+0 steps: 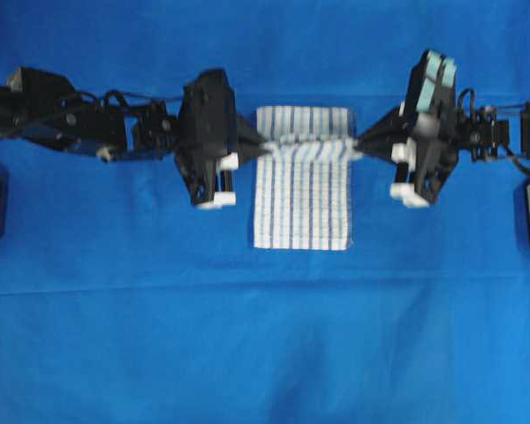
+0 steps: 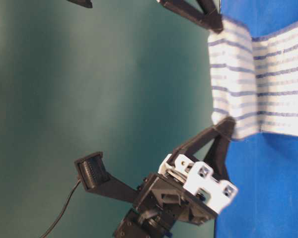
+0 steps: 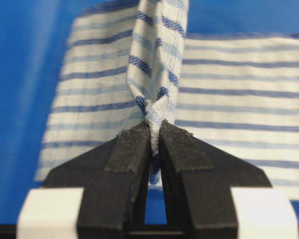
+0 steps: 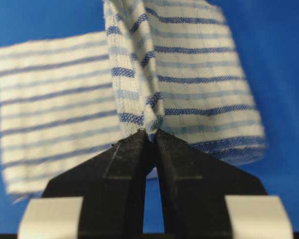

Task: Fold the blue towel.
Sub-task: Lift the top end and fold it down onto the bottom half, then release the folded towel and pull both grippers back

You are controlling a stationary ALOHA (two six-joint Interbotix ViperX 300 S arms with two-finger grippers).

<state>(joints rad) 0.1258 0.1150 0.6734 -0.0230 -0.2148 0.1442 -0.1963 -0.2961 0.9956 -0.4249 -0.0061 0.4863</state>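
I need to use my right gripper to release the blue towel's raised edge on the flat part's front corner (image 1: 351, 245) (image 4: 16, 186), on that gripper's side.
The blue towel (image 1: 300, 199), white with thin blue stripes, lies in the middle of the plain blue sheet (image 1: 265, 353). My left gripper (image 1: 261, 147) is shut on the towel's left edge. My right gripper (image 1: 357, 147) is shut on its right edge. Between them a raised line of cloth is held above the table; the front part lies flat on the sheet and the far part lies behind. In the left wrist view my left gripper (image 3: 155, 132) pinches a bunched edge of the towel (image 3: 229, 89). In the right wrist view my right gripper (image 4: 150, 134) pinches the towel (image 4: 204, 79) likewise.
The blue sheet covers the whole table. Both arms reach in from the sides in the upper part of the overhead view. In the table-level view the towel (image 2: 258, 84) hangs stretched between two black finger pairs. Dark arm bases stand at the far left and right edges.
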